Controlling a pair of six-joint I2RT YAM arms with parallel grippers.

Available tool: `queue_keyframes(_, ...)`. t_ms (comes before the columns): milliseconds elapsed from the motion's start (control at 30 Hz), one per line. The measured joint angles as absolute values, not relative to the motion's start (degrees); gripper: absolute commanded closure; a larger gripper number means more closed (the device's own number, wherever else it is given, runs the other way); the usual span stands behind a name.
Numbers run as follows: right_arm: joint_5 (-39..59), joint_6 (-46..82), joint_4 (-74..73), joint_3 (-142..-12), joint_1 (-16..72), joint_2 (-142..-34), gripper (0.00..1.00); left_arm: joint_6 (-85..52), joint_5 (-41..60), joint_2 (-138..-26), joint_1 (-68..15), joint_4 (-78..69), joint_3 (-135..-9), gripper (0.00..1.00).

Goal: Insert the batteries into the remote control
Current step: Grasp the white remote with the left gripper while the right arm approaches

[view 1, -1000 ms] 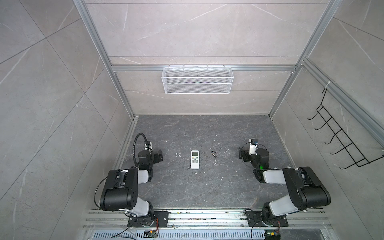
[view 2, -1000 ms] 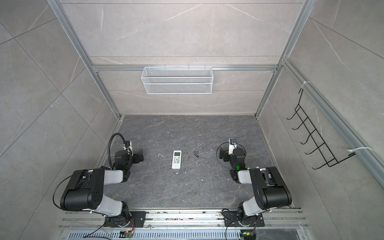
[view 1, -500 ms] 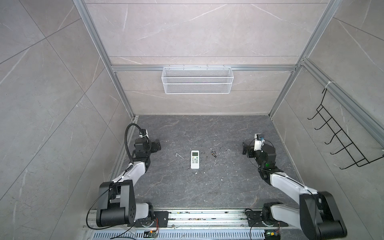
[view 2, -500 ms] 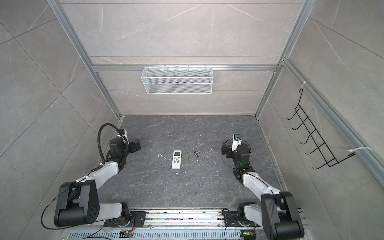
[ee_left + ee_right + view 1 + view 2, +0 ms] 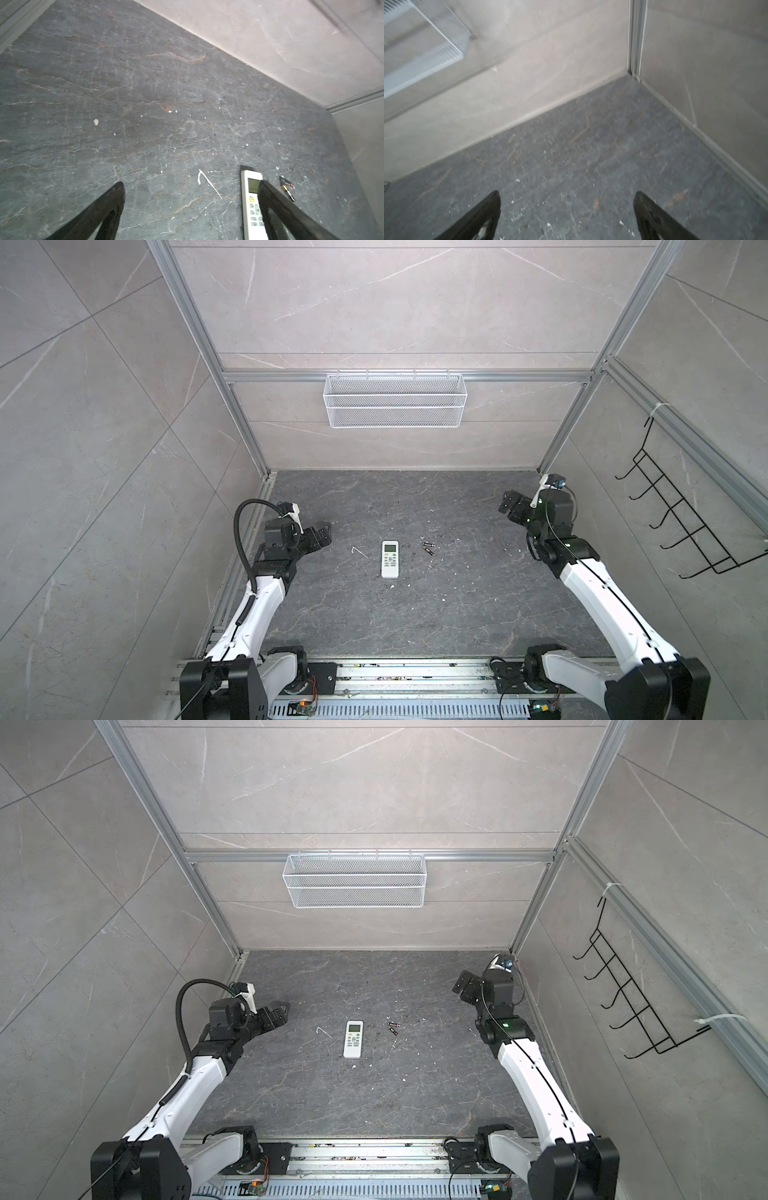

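Observation:
The robot's left gripper needs to next close on the display end (image 5: 389, 552) (image 5: 253, 195) of the white remote control, across its long sides near the yellow button.
The white remote control (image 5: 390, 559) (image 5: 353, 1038) lies face up in the middle of the dark floor, display end toward the back wall. Two small dark batteries (image 5: 428, 548) (image 5: 393, 1028) lie together just to its right. My left gripper (image 5: 321, 534) (image 5: 277, 1013) hovers open, well left of the remote. In the left wrist view the left gripper (image 5: 191, 184) is empty; one finger covers part of the remote control (image 5: 250, 203), with the batteries (image 5: 287, 188) beyond. My right gripper (image 5: 509, 507) (image 5: 463, 986) (image 5: 567, 193) is open and empty, raised near the back right corner.
A white wire basket (image 5: 395, 400) hangs on the back wall. A black hook rack (image 5: 681, 522) is fixed to the right wall. A thin bent white strip (image 5: 358, 551) lies left of the remote, with white specks scattered around. The arms' metal rail (image 5: 395, 672) runs along the front.
Both arms have unfolded from their tucked poses and reached farther back and up, the right one toward the back right corner. Both grippers stayed open. The remote and batteries have not moved.

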State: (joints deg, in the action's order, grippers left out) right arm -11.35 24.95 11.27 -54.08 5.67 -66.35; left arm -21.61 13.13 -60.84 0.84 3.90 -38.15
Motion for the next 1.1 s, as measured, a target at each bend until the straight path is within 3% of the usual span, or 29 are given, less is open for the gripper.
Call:
queue_keyframes(267, -12.23, 29.89, 16.05, -51.64, 5.63, -66.98, 0.01, -32.08, 11.29, -44.88, 0.84, 0.49, -25.02, 0.01)
queue_keyframes(367, -11.88, 30.26, 16.38, -51.62, 5.65, -66.94, 0.01, -40.29, 5.76, -41.58, 0.86, 1.28, -21.74, 0.00)
queue_keyframes(533, -9.58, 30.28, 12.97, -46.65, 5.65, -63.75, 0.01, -45.15, 4.67, -40.80, 0.89, 1.58, -20.14, 0.00)
queue_keyframes(700, -3.11, 31.48, 1.37, -35.07, 6.72, -62.06, 0.01, -45.47, 7.84, -48.40, -1.78, 1.67, -22.26, 0.00)
queue_keyframes(933, -1.72, 28.25, -10.57, -27.46, 21.26, -69.63, 0.01, -43.31, 1.41, -63.79, -21.89, 7.70, -33.82, 0.06)
queue_keyframes(1100, -3.25, 26.09, -16.86, -27.22, 24.97, -71.22, 0.01, -42.41, -1.89, -75.55, -28.95, 12.08, -44.99, 0.09)
